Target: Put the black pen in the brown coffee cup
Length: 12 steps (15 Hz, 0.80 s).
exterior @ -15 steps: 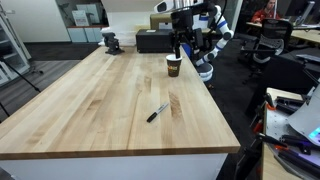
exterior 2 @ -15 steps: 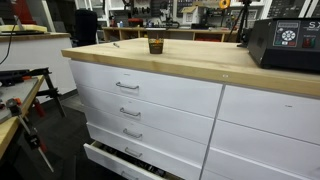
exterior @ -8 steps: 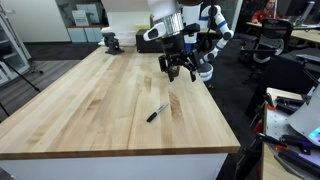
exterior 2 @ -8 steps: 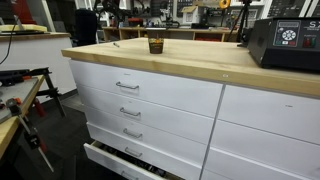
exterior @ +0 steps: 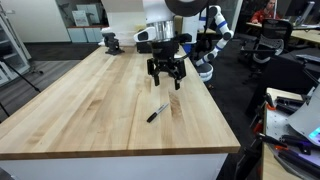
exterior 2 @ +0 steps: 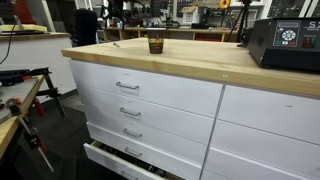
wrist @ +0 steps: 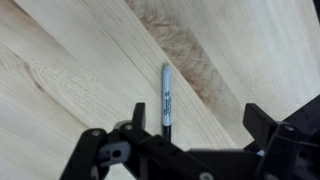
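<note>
The black pen's middle [exterior: 158, 112] [wrist: 167, 127], where its light part meets its dark part, is next for my gripper, which should go down and close there.
The black pen [exterior: 157, 112] lies flat on the wooden table [exterior: 90, 110], near its right edge. In the wrist view the pen [wrist: 166, 98] lies straight below me, close to one finger. My gripper [exterior: 166, 76] hangs open and empty above the table, a little beyond the pen; its fingers [wrist: 197, 120] are spread wide. The brown coffee cup [exterior 2: 155, 44] stands upright on the tabletop in an exterior view; in the exterior view with the arm it is hidden behind my gripper.
A large black box [exterior 2: 285, 42] stands on the table, also seen at the far end [exterior: 152, 40]. A dark vise-like object [exterior: 111, 41] sits at the far left corner. White drawers [exterior 2: 150, 100] front the table. Office chairs [exterior: 265, 45] stand to the right.
My gripper has moved from above the cup toward the pen, coming nearer along the table and lower. The pen and cup have not moved.
</note>
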### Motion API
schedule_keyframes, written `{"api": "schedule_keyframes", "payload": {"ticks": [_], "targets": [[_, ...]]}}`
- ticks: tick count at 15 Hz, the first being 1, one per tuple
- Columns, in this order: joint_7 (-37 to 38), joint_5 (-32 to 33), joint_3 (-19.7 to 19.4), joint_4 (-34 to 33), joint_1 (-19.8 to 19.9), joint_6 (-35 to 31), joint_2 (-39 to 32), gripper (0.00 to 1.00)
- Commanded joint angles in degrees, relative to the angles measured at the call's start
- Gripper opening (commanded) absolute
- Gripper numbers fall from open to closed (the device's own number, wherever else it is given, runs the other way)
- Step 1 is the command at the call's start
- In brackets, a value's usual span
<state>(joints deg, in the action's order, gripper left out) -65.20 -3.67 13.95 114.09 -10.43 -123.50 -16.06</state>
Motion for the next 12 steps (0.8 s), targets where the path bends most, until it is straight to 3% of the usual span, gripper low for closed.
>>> {"api": "schedule_keyframes", "payload": {"ticks": [1,7,12], "targets": [[4.9,-1.4,0.2,1.4,0.2,-4.1,-0.7,1.0],[11.7,-1.4,1.0,2.6,-0.1,-4.0,-3.8,1.0],[14.5,-1.1,2.7,4.4,-0.4,-9.5,-4.9,1.0]]}}
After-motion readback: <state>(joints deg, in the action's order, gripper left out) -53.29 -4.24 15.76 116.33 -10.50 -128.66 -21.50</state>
